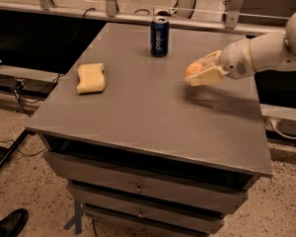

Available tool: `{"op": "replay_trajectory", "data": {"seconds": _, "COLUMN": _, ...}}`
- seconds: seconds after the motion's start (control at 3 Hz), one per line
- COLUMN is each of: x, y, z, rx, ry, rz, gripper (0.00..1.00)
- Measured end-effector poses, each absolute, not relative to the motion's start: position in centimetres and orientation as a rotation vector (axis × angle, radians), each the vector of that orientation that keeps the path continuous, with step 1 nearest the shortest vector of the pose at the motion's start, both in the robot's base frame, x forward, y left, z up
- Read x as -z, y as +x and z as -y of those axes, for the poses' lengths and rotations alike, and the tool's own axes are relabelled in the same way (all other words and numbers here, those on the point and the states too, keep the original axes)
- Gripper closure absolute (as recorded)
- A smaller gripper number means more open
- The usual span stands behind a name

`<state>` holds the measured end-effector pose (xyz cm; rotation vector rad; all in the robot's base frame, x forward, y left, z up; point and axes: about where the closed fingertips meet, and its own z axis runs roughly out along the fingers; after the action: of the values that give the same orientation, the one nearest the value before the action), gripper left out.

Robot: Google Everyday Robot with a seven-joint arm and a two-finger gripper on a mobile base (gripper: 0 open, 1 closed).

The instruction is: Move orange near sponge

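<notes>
My gripper should release the orange on the grey table (115,81), next to the sponge's edge that faces the white arm.
The orange (193,68) is a small round orange fruit held between the pale fingers of my gripper (196,70), above the right part of the grey table (153,107). The gripper is shut on it and casts a shadow on the tabletop below. The white arm reaches in from the right edge. The sponge (91,77) is a pale yellow foam block lying on the left part of the table, well apart from the orange.
A blue soda can (159,35) stands upright near the table's far edge, left of the gripper. The table has drawers under its front edge. A railing and cables run behind it. A black shoe (9,224) shows on the floor at bottom left.
</notes>
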<state>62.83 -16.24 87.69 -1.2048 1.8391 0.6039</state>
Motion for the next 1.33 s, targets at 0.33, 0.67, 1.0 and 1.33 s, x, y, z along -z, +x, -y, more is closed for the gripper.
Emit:
{"op": "replay_trajectory", "data": {"seconds": 0.33, "x": -86.6, "y": 63.1, "z": 9.7, "rx": -0.661, "ry": -1.269, "rz": -1.791, "gripper": 1.00}}
{"op": "replay_trajectory", "data": {"seconds": 0.67, "x": -85.7, "y": 63.6, "z": 4.2, "rx": -0.697, "ry": -1.308, "rz": -1.752, "gripper": 1.00}}
{"op": "replay_trajectory", "data": {"seconds": 1.0, "x": -85.4, "y": 64.0, "z": -0.3, "rx": -0.722, "ry": -1.343, "rz": -1.715, "gripper": 1.00}}
{"op": "replay_trajectory", "data": {"seconds": 1.33, "x": -85.3, "y": 64.3, "z": -3.5, "rx": -0.752, "ry": -1.354, "rz": -1.688, "gripper": 1.00}}
